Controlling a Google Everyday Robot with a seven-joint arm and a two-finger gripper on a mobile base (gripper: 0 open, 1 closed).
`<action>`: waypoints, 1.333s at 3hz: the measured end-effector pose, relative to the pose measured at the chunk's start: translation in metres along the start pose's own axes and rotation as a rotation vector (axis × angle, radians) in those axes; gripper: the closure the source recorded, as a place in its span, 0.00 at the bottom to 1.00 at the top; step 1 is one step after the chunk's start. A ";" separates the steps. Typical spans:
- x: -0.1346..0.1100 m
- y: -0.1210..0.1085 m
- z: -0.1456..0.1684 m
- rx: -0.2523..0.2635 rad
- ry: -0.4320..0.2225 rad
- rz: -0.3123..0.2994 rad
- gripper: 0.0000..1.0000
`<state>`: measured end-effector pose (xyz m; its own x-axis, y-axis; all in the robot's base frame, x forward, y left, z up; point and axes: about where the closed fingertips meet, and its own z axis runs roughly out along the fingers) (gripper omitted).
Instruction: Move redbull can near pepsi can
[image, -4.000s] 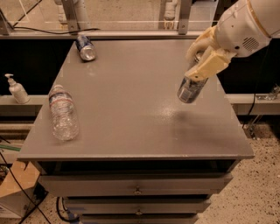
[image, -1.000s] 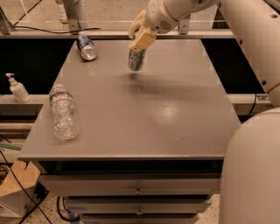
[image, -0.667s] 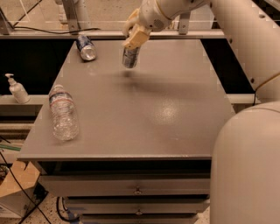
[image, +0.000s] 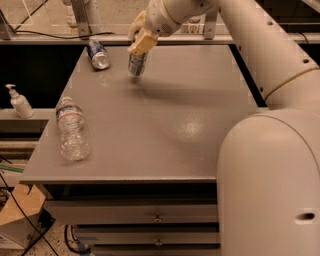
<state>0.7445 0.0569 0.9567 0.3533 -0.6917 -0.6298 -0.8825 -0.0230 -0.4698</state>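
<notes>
The redbull can, now tilted just above the grey table, will be let go by my gripper on the grey table (image: 119, 75) next to the pepsi can's silver lid.
My gripper (image: 141, 44) is shut on the redbull can (image: 136, 64), a slim silver-grey can with blue patches, and holds it tilted just above the far part of the grey table (image: 165, 135). The pepsi can (image: 97, 53), dark blue with a silver lid, lies on its side at the table's far left corner, a short way left of the held can. My arm reaches in from the right and fills the lower right of the view.
A clear plastic bottle (image: 72, 130) lies on its side near the table's left front edge. A white pump dispenser (image: 19, 101) stands on a lower shelf to the left. Drawers (image: 155, 217) sit below the tabletop.
My gripper has carried the redbull can from the right side of the table across to the far left, close to the pepsi can.
</notes>
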 end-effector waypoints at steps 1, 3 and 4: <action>-0.006 -0.008 0.021 0.000 -0.033 -0.015 1.00; -0.011 -0.019 0.054 -0.014 -0.072 -0.036 0.93; -0.011 -0.021 0.067 -0.031 -0.076 -0.044 0.75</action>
<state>0.7804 0.1130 0.9321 0.4132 -0.6330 -0.6547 -0.8745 -0.0752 -0.4792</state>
